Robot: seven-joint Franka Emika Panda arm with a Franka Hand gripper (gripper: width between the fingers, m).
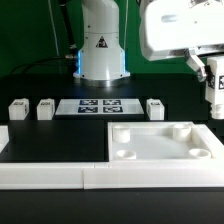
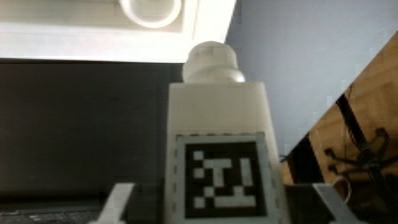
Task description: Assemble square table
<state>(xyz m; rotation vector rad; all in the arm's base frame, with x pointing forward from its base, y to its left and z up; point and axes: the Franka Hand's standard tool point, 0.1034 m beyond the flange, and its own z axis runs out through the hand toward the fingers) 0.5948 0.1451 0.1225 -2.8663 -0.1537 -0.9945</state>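
I should set the leg down upright in the table top's front corner socket (image 1: 200, 153) (image 2: 151, 8) under my gripper, by the white border rail.
The square table top (image 1: 200, 152), a white slab with round corner sockets, lies at the exterior view's right front. Three loose white legs (image 1: 18, 110) (image 1: 46, 108) (image 1: 154, 107) stand in a row behind it. My gripper (image 1: 213, 98) hangs high at the far right, above the slab's front right corner, shut on a fourth leg (image 1: 213, 88). In the wrist view this leg (image 2: 221, 120) fills the middle, its round peg pointing away and its tag facing the camera, between my fingers (image 2: 121, 203). My gripper (image 2: 219, 208) holds the leg's tagged end.
The marker board (image 1: 100, 106) lies flat between the loose legs, in front of the robot base (image 1: 100, 50). A long low white border rail (image 1: 60, 177) runs along the front edge. A wooden surface (image 2: 365, 140) shows beyond the table in the wrist view.
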